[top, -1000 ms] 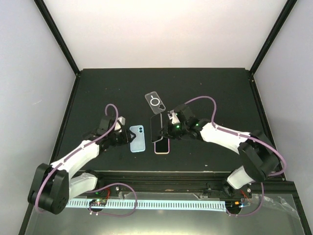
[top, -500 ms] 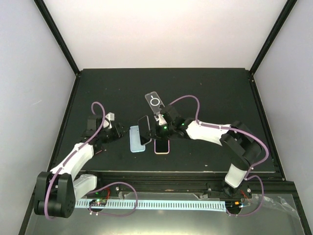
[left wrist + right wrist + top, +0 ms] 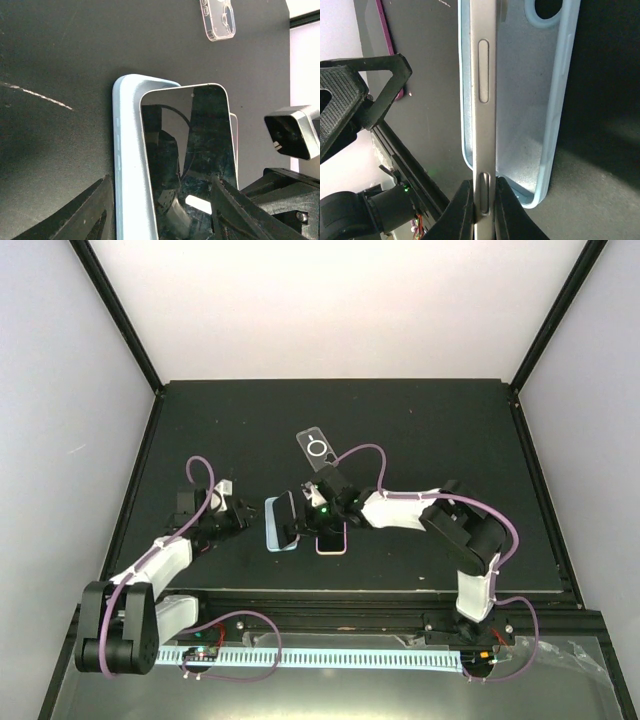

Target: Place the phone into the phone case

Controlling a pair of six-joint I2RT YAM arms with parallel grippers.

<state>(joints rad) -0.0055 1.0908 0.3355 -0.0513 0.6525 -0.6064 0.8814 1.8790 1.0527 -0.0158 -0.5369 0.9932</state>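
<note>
Next, my right gripper releases the phone inside the light blue phone case point(image 3: 281, 520) point(image 3: 520, 80), next to the pink-rimmed case.
The light blue phone case point(image 3: 277, 527) lies open side up on the black table. My right gripper point(image 3: 312, 512) is shut on the phone point(image 3: 296, 514) and holds it on edge, tilted over the case. In the right wrist view the phone's silver side point(image 3: 482, 95) stands along the left wall of the blue case point(image 3: 530, 100), pinched low between the gripper's point(image 3: 482, 200) black fingers. My left gripper point(image 3: 236, 519) is open just left of the case. From the left wrist, its fingers point(image 3: 85, 215) straddle the near end of the case point(image 3: 129, 165) and the dark phone screen point(image 3: 197, 145).
A pink-rimmed case point(image 3: 332, 539) lies just right of the blue one. A clear case point(image 3: 318, 449) with a ring sits farther back; it also shows in the left wrist view as the clear case point(image 3: 217, 20). The table edge and rail run along the near side.
My right arm has carried the phone left, from over the pink case to over the blue case. My left gripper has opened and drawn back to the left.
</note>
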